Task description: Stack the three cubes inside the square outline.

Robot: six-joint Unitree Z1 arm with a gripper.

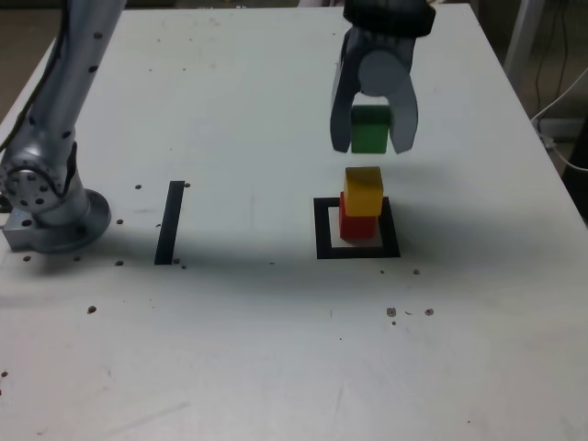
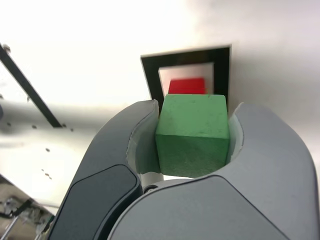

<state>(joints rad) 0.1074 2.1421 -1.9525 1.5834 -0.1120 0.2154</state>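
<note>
I need to release the green cube, now held clear above the stack, from my gripper on top of the yellow cube (image 1: pixel 364 167), above the red cube.
A red cube (image 1: pixel 356 223) stands inside the black square outline (image 1: pixel 323 230) with a yellow cube (image 1: pixel 364 189) on top of it, turned slightly off square. My gripper (image 1: pixel 372 145) hangs above that stack, shut on a green cube (image 1: pixel 370 128) held between its two grey fingers, clear of the yellow cube. In the wrist view the green cube (image 2: pixel 193 132) fills the jaws, and behind it show the red cube (image 2: pixel 186 86) and the square outline (image 2: pixel 222 65); the yellow cube is hidden there.
A straight black strip (image 1: pixel 171 221) lies on the white table at the exterior view's left, near the arm's base (image 1: pixel 46 216). Small dark specks dot the table (image 1: pixel 276 367). Cables and furniture stand beyond the table's right edge.
</note>
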